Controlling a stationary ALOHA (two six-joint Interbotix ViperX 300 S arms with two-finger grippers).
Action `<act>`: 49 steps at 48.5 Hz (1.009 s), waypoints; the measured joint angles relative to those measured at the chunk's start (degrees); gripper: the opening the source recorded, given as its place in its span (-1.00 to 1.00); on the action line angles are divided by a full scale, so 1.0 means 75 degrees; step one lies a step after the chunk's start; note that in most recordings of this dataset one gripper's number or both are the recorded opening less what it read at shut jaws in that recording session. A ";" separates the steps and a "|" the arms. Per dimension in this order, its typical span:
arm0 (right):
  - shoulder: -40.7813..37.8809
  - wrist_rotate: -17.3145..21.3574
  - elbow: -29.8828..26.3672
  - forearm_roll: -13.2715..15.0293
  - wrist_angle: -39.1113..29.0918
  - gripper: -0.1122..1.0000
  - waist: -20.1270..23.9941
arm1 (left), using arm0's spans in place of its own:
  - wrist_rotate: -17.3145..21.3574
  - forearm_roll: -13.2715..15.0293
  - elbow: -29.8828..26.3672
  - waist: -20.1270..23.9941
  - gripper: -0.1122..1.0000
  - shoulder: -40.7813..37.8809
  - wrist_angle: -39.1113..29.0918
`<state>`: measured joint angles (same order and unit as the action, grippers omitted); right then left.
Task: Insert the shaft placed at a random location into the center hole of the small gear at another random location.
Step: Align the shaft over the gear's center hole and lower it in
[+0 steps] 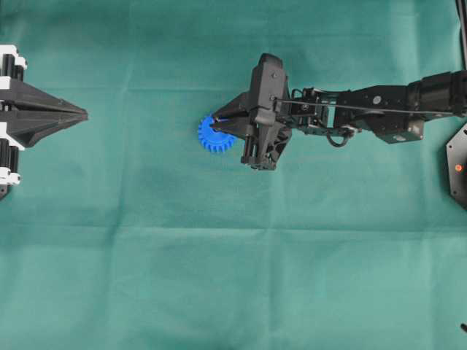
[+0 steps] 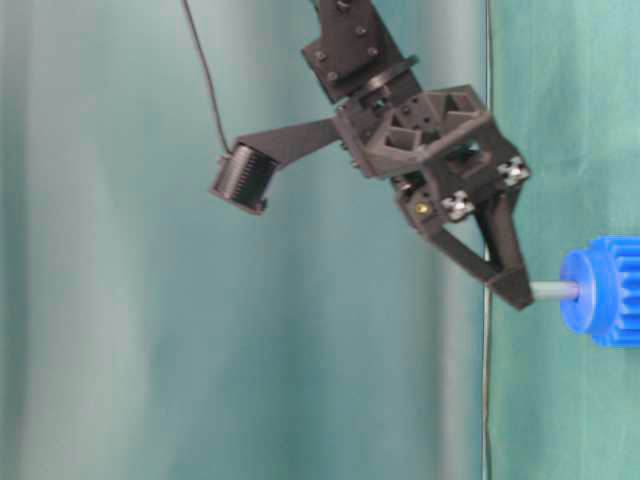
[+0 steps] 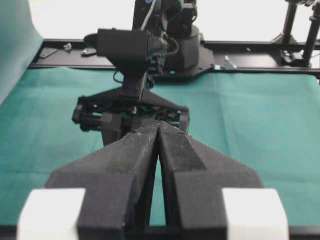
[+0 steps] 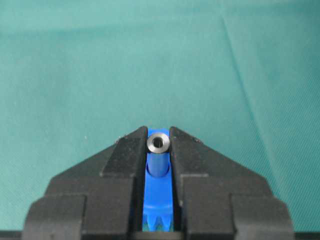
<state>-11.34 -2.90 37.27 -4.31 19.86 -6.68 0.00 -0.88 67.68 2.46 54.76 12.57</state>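
The shaft will be upright in the raised part at the middle of the blue small gear [image 1: 217,127] [image 4: 158,169] when my right gripper lets go of it.
The small gear [image 1: 212,136] is bright blue and lies flat on the green cloth near the middle. My right gripper [image 1: 217,119] hangs over it, shut on the shaft [image 4: 158,142], a short silvery pin with a hollow end. In the table-level view the shaft [image 2: 553,291] runs from the fingertips [image 2: 513,287] into the gear's [image 2: 607,292] raised hub. The center hole is hidden by the shaft. Between the right jaws I see the blue gear [image 4: 159,197] below the pin. My left gripper [image 1: 82,114] rests shut at the left edge, far from the gear, holding nothing.
Green cloth [image 1: 233,277] covers the table. The right arm [image 1: 379,109] stretches in from the right edge. A black base [image 1: 458,166] with a red light sits at the far right. The left wrist view looks across at the right arm's camera housing [image 3: 125,45].
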 measured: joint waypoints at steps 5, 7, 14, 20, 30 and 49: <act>-0.0176 0.0000 -0.0012 -0.0012 0.0082 -0.57 0.0000 | 0.0000 0.0012 0.0000 0.0000 -0.80 0.0012 0.0000; -0.0223 0.0000 -0.0023 0.0000 0.0117 -0.56 0.0000 | 0.0000 0.0012 0.0000 0.0000 -0.80 0.0000 0.0000; -0.0375 0.0000 -0.0023 0.0000 0.0141 -0.57 0.0012 | 0.0000 0.0012 0.0000 0.0000 -0.80 0.0012 0.0000; -0.0410 0.0000 -0.0035 -0.0012 0.0152 -0.57 0.0012 | 0.0000 0.0012 0.0000 0.0000 -0.80 0.0012 0.0000; -0.0434 0.0000 -0.0035 0.0000 0.0164 -0.56 0.0000 | 0.0000 0.0012 0.0000 0.0000 -0.80 0.0000 0.0000; -0.0445 0.0000 -0.0047 -0.0012 0.0164 -0.56 0.0000 | 0.0000 0.0000 0.0000 0.0000 -0.80 0.0012 -0.0012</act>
<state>-14.68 -2.90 36.91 -4.39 21.09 -6.68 0.00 -0.88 67.68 2.46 54.84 12.48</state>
